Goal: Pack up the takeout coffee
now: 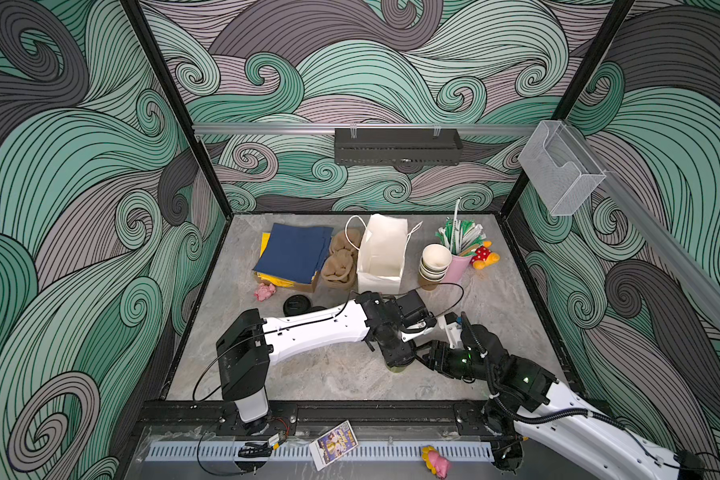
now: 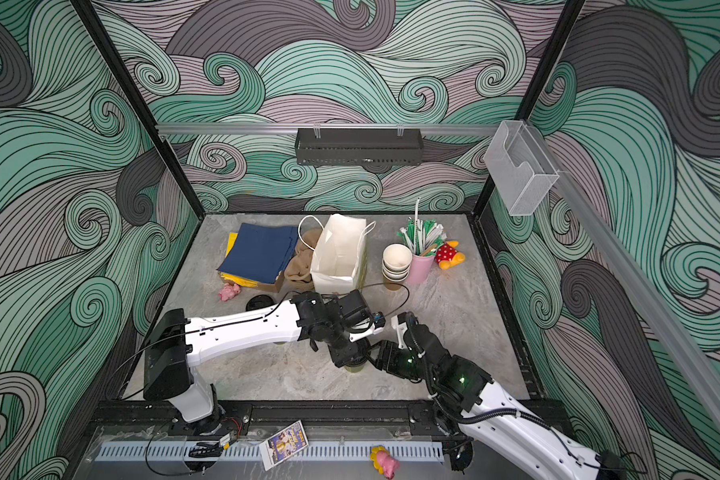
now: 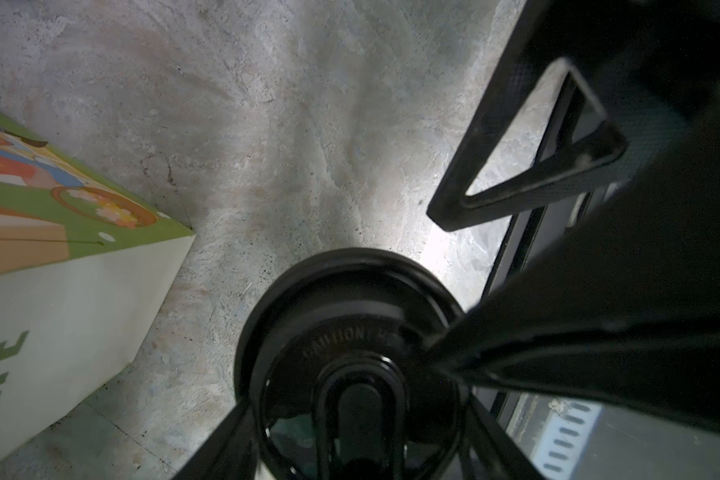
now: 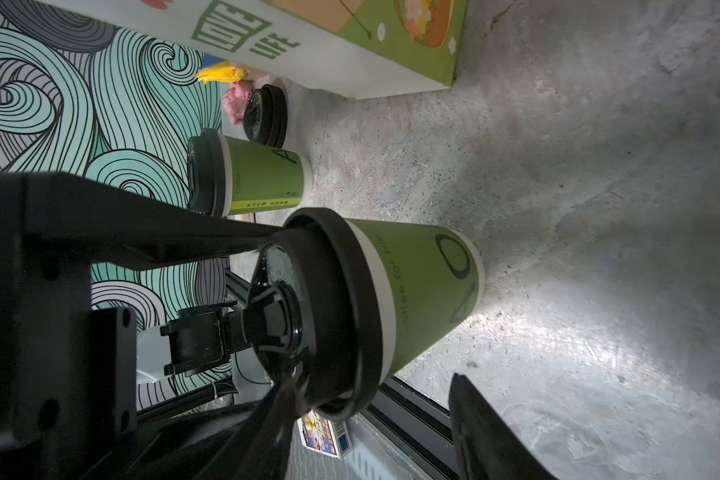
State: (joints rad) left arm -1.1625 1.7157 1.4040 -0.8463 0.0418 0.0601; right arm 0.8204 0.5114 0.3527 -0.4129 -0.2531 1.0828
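Observation:
My left gripper crowds the lid's top beside my right gripper's finger; it should open, back away and grip the lid from the opposite side (image 3: 246, 360).
A green takeout coffee cup (image 4: 425, 286) stands near the front middle of the table with a black lid (image 3: 341, 316) on it. My left gripper (image 3: 360, 415) reaches down from above, shut on that lid's rim; in both top views it (image 1: 395, 353) (image 2: 352, 353) hides most of the cup. My right gripper (image 4: 375, 415) (image 1: 422, 353) comes in from the right, open. One of its fingers lies on the lid's top and the other stands clear beside the cup. A second lidded cup (image 4: 262, 178) stands well to the left. Spare lids (image 1: 296, 305) lie on the table.
An open white paper bag (image 1: 381, 257) stands at the back middle, with a stack of empty cups (image 1: 434, 262) and a pink cup of straws (image 1: 458, 266) to its right. Brown pulp carriers (image 1: 341, 262), navy napkins (image 1: 294, 253) and a pink toy (image 1: 265, 291) lie left of it.

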